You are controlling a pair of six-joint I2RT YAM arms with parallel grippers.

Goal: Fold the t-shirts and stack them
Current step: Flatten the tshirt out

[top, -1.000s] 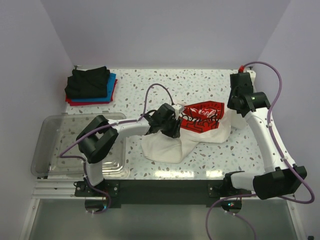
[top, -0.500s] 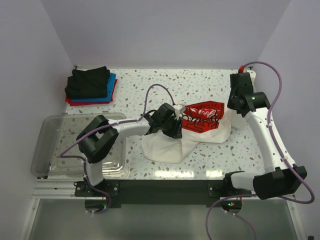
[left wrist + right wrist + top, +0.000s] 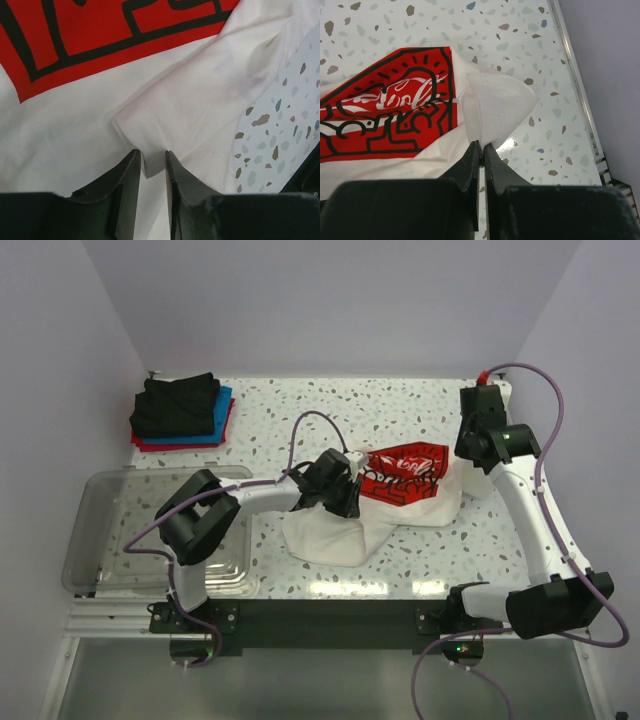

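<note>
Left gripper's open fingers surround the loose white fold's corner and should pinch that corner (image 3: 153, 164) before both grippers lift the crumpled t-shirt.
The white t-shirt (image 3: 335, 532) with the red print (image 3: 405, 472) lies crumpled mid-table. My left gripper (image 3: 350, 492) presses down on its left part. In the left wrist view its jaws (image 3: 152, 156) stand narrowly apart, open, with the corner of a white fold (image 3: 150, 167) between the tips. My right gripper (image 3: 468, 468) is shut on a white corner of the same t-shirt (image 3: 497, 107) at its right end, held well off the table (image 3: 555, 125). Black, blue and red folded t-shirts (image 3: 180, 408) are stacked at the far left corner.
A clear plastic tub (image 3: 110, 540) sits at the near left, beside the left arm's base. The speckled table's right rim (image 3: 575, 85) runs close to my right gripper. White walls close in the back and sides.
The left jaws have narrowed around the white fold. Both arms and the t-shirt stay where they were.
</note>
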